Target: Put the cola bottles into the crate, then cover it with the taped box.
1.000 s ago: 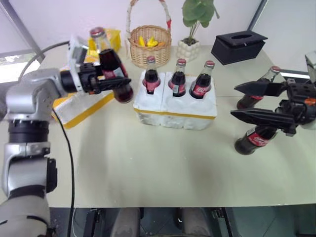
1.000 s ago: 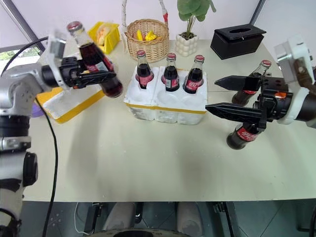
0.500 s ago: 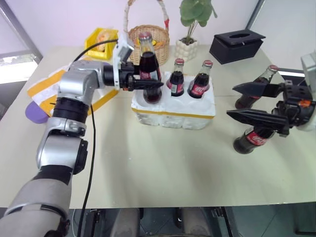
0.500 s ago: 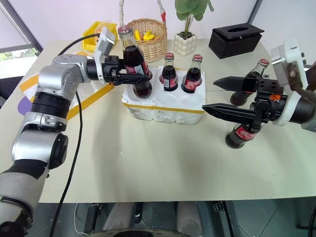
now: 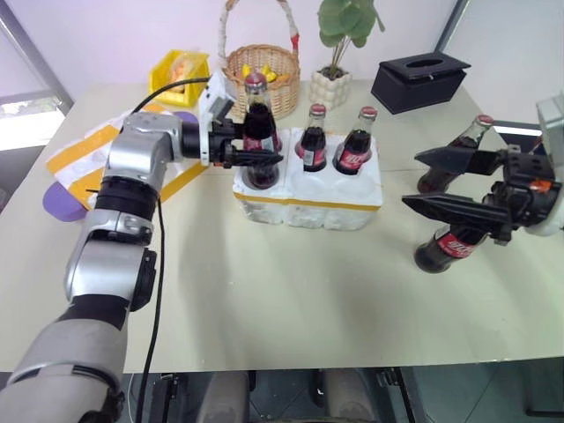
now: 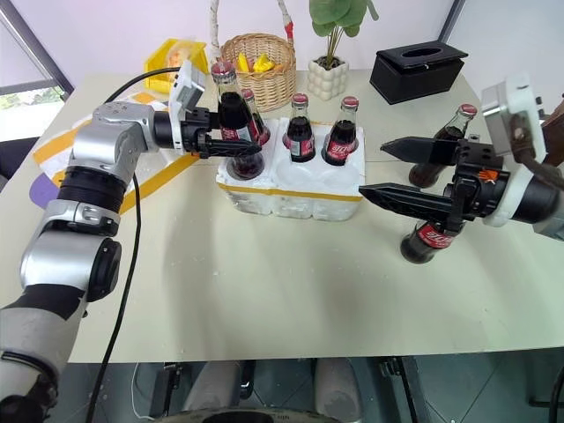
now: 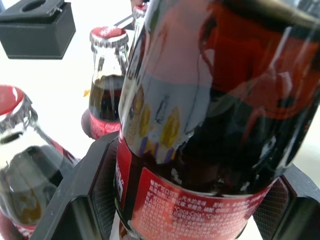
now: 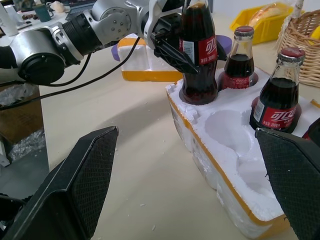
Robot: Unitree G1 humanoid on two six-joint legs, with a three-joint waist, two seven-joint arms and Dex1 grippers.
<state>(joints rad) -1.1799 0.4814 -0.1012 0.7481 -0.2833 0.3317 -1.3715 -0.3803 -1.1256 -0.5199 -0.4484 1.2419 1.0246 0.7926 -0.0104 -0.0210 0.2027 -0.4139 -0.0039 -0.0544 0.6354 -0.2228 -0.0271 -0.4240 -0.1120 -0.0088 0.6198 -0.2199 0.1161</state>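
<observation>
The robot's left gripper should release the cola bottle with just its bottom end in the crate's front corner hole (image 5: 262, 174), the one closest to the taped box, and let it drop the rest of the way.
The white styrofoam crate (image 5: 308, 196) with a yellow band sits mid-table. My left gripper (image 5: 263, 152) is shut on a cola bottle (image 5: 256, 123), upright, its base down in the crate's near-left hole (image 8: 199, 95). Its black fingers (image 7: 82, 200) clamp the red label. Three more cola bottles (image 5: 312, 141) (image 5: 356, 144) (image 6: 252, 113) stand in the back row. Two others (image 5: 467, 150) (image 5: 448, 248) stand on the table at the right, behind and below my right gripper (image 5: 411, 179), which is open and holds nothing. The taped box (image 5: 84, 163) lies at the left under my left arm.
Along the table's far side are a wicker basket (image 5: 262, 75), a yellow bin (image 5: 181, 70), a potted plant (image 5: 339, 53) and a black tissue box (image 5: 419, 79). A purple object (image 5: 60, 201) lies at the left edge. Bare tabletop (image 5: 291, 291) stretches in front of the crate.
My left gripper carried its bottle right, from over the taped box to the crate, and began to lower it into the near-left hole. The right gripper stayed put.
</observation>
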